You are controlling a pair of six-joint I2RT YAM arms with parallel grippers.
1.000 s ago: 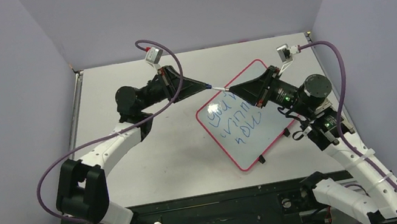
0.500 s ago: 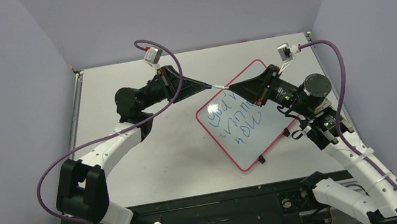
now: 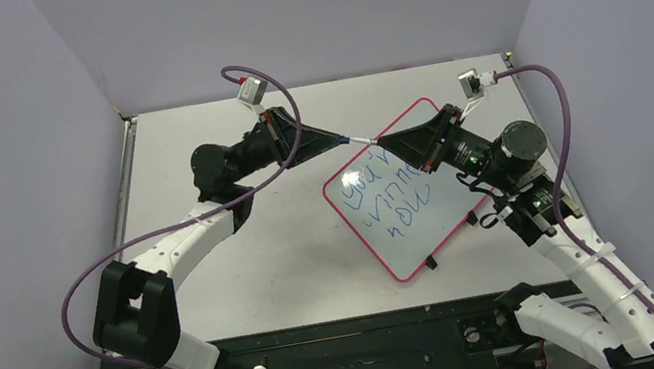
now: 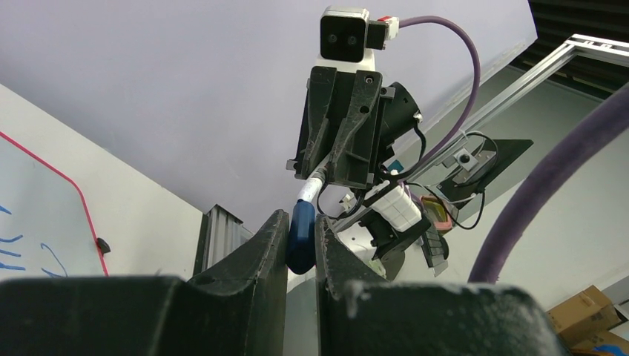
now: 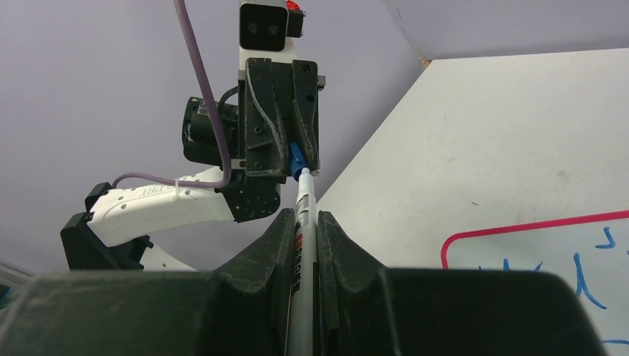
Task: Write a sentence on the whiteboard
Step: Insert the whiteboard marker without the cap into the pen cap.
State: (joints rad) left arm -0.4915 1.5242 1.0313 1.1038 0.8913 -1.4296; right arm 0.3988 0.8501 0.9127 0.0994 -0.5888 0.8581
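My left gripper is to let go of the white pen on the bare table (image 3: 314, 241) beside the whiteboard, on that gripper's own side.
The whiteboard (image 3: 445, 216) with a pink-red frame lies tilted on the table's right half. The sentence (image 3: 389, 196), three lines of blue lettering, is on it. Above its far-left edge, my left gripper (image 3: 340, 142) is shut on the blue cap (image 4: 300, 236) of a white pen (image 3: 362, 142). My right gripper (image 3: 385, 144) faces it and is shut on the pen's white barrel (image 5: 304, 199). The cap (image 5: 297, 158) sits on the pen's end between the two grippers. A board corner with blue strokes shows in the left wrist view (image 4: 33, 200) and the right wrist view (image 5: 549, 252).
The grey table (image 3: 193, 137) is boxed in by purple walls on the left, back and right. Purple cables loop over both arms. A small black foot (image 3: 431, 263) sticks out at the board's near edge.
Both grippers, with the pen between them, have risen very slightly. The whiteboard and its lettering have not moved.
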